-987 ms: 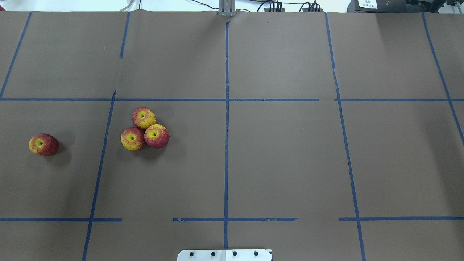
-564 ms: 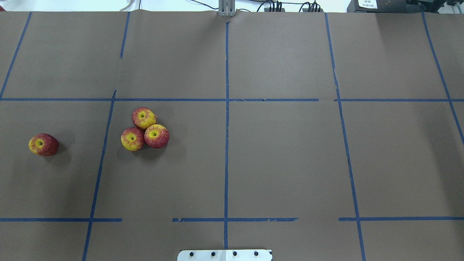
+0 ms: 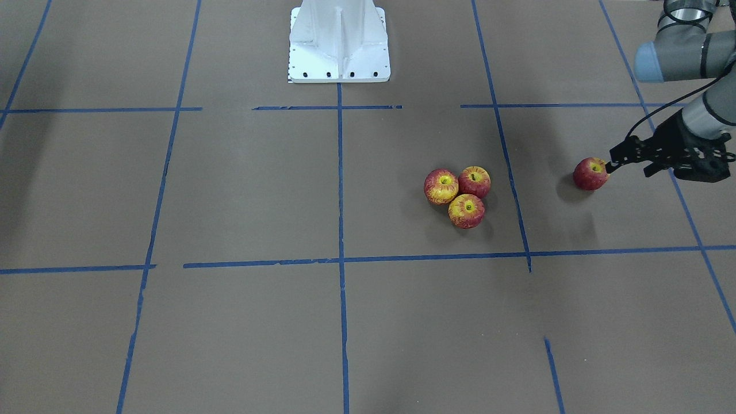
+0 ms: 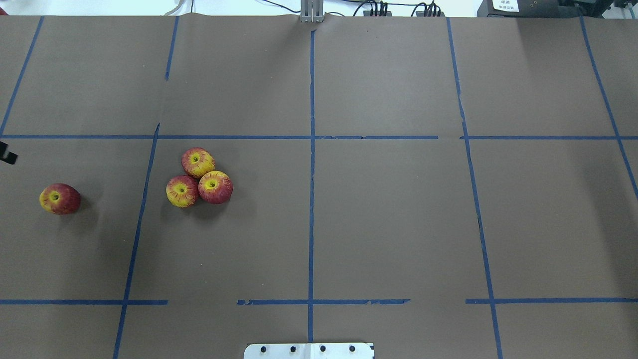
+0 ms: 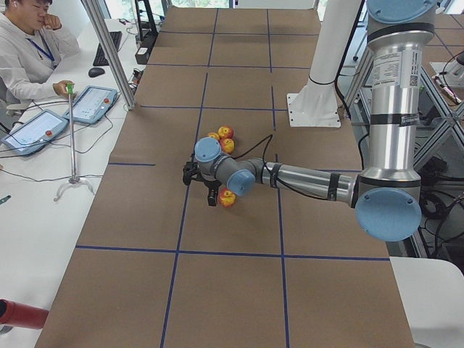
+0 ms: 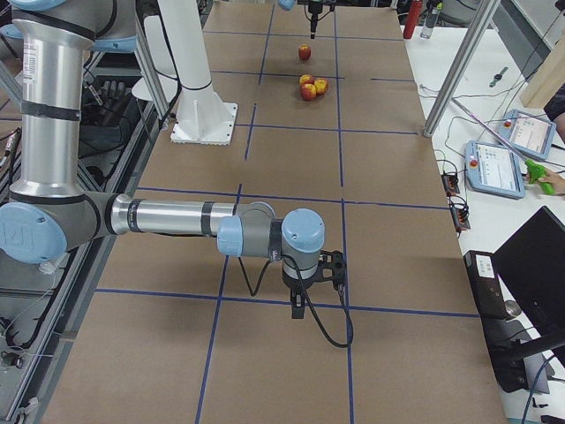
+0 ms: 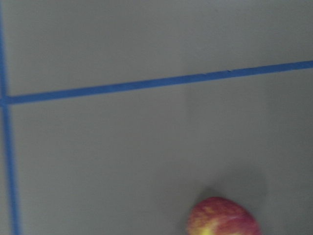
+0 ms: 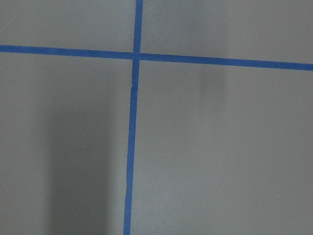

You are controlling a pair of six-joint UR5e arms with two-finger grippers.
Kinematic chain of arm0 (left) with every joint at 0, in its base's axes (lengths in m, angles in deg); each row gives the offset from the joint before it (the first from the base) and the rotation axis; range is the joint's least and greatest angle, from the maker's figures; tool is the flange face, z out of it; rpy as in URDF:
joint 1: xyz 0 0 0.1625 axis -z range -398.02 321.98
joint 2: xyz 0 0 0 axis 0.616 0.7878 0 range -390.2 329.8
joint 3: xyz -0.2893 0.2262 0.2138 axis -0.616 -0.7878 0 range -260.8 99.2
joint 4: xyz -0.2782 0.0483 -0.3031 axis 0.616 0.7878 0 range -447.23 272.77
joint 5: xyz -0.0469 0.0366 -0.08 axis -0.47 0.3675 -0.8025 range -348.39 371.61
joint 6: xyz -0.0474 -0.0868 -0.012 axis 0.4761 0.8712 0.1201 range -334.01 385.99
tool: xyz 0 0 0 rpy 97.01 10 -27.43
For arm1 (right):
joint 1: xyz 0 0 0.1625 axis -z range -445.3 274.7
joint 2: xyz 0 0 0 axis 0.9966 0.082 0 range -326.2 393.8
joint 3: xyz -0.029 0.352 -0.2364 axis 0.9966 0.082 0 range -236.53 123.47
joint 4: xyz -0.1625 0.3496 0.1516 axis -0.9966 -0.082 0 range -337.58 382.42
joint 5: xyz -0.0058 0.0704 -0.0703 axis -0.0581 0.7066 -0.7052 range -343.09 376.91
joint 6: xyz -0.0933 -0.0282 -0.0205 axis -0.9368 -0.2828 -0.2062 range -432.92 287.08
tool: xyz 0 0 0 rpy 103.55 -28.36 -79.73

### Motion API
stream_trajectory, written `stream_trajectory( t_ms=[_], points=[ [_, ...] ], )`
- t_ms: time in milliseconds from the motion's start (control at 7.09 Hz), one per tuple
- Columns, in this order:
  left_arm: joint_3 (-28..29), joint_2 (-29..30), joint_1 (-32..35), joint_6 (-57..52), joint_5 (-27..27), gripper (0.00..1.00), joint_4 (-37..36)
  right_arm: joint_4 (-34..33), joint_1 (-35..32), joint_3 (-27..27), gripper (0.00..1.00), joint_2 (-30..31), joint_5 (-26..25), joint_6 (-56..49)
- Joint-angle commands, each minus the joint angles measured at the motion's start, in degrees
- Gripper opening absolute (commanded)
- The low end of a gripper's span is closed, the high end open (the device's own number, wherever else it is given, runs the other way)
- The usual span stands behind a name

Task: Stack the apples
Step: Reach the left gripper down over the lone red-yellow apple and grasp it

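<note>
I should next use my left gripper to grab the upper part (image 3: 591, 166) (image 7: 218, 221) of the lone apple, the darker one that lies apart from the cluster.
Three apples sit touching in a cluster (image 4: 198, 175), red with yellow streaks; the cluster also shows in the front view (image 3: 460, 193). A fourth, darker apple (image 4: 60, 198) lies alone to the left, also seen in the front view (image 3: 590, 173) and at the bottom edge of the left wrist view (image 7: 222, 219). My left gripper (image 3: 611, 160) hovers open and empty just beside the lone apple, on the side away from the cluster; only a fingertip (image 4: 7, 155) shows overhead. My right gripper (image 6: 313, 284) hangs open far off over bare paper.
Brown paper with a grid of blue tape lines (image 4: 311, 174) covers the table. The white robot base plate (image 3: 339, 57) stands at the robot's edge. An operator with tablets (image 5: 80, 109) sits beyond the far edge.
A black fingertip of my left gripper has come into the overhead view at the left edge, above the lone apple. The apples have not moved.
</note>
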Motion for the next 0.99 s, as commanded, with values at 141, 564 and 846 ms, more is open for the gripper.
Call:
stream_trajectory(
  t_ms=[141,564,846],
  points=[
    [0.2,-0.13,-6.23,7.31,6.09,1.0,1.54,0.0,0.0,0.0,1.0,0.0,0.0,0.0],
    [0.99,-0.13,-7.66,7.77,6.55,1.0,1.54,0.0,0.0,0.0,1.0,0.0,0.09,0.0],
    [2.92,0.4,-9.59,7.85,6.55,1.0,1.71,0.0,0.0,0.0,1.0,0.0,0.0,0.0]
  ],
)
